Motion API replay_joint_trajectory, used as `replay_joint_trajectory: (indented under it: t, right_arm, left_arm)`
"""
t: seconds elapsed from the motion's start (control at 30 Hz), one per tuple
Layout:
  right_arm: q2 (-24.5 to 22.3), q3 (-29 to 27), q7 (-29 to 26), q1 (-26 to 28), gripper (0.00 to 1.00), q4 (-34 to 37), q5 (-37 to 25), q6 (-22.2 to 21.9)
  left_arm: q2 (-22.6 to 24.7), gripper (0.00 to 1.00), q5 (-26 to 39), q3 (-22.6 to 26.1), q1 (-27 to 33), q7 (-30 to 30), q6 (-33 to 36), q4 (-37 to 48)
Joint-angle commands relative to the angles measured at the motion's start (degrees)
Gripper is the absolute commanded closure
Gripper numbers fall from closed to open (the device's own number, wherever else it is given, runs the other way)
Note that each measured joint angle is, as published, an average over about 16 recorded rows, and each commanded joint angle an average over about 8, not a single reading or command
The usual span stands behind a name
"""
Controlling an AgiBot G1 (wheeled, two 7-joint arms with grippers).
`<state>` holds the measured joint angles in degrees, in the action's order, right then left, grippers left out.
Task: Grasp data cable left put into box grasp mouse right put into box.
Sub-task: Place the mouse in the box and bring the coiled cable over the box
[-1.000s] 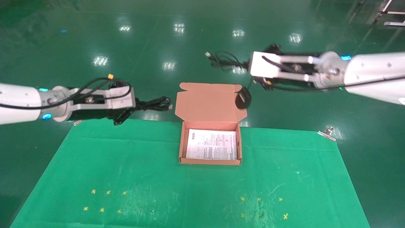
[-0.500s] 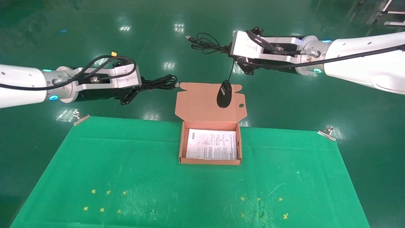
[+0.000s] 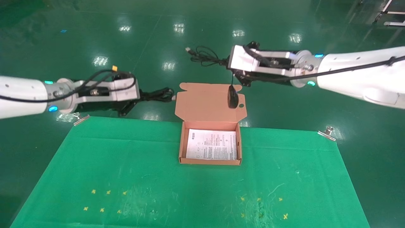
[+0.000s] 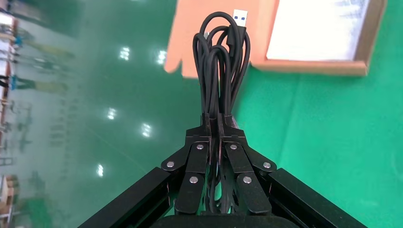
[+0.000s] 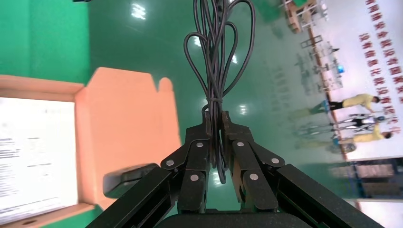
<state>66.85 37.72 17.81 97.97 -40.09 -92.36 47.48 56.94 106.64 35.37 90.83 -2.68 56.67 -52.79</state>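
My right gripper will set the mouse down in the box, on the white sheet's near corner (image 3: pixel 200 151) toward my left gripper.
The box (image 3: pixel 180 148) stands open at the far middle of the green mat, its flap lid (image 3: pixel 202 101) laid back and a white printed sheet (image 3: pixel 211 144) in its bottom. My left gripper (image 3: pixel 140 95) is shut on the looped data cable (image 3: pixel 158 94), held level just left of the lid; the left wrist view shows the gripper (image 4: pixel 216 124) shut on the bundle (image 4: pixel 223 61). My right gripper (image 3: pixel 226 62) is shut on the mouse's bundled cord (image 3: pixel 202 56), also shown in the right wrist view (image 5: pixel 216 57). The mouse (image 3: pixel 233 96) hangs by its cord over the lid's right part.
The green mat (image 3: pixel 126 164) is clipped down by metal clips at its far corners (image 3: pixel 327 133) (image 3: pixel 80 119). Small yellow crosses mark the mat near the front left (image 3: pixel 101 199) and front right (image 3: pixel 262 205). Glossy green floor lies beyond.
The right arm has come left; the hanging mouse has swung from the lid's right edge to over the lid. The left gripper with the cable rose, then dropped slightly.
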Motion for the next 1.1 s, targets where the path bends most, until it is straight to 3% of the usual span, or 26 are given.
replay_joint_trajectory:
  t: [0.03,0.67,1.1]
  right_arm:
    - [0.31,0.09,0.14,-0.2,1.0,0.45,-0.01,-0.08]
    - [6.86,0.22,4.05,-0.74,1.0,10.09,1.45,-1.07]
    - [10.62,-0.64,8.11,-2.91,1.0,18.07,7.55,0.04]
  left_arm:
    - [-0.19,1.0,0.53,0.26,-0.47,0.38,-0.03,-0.37]
    - [-2.62,1.0,6.62,1.94,-3.0,7.83,0.2,-4.13]
    - [-4.47,1.0,10.93,2.65,-4.16,14.0,1.14,-8.32]
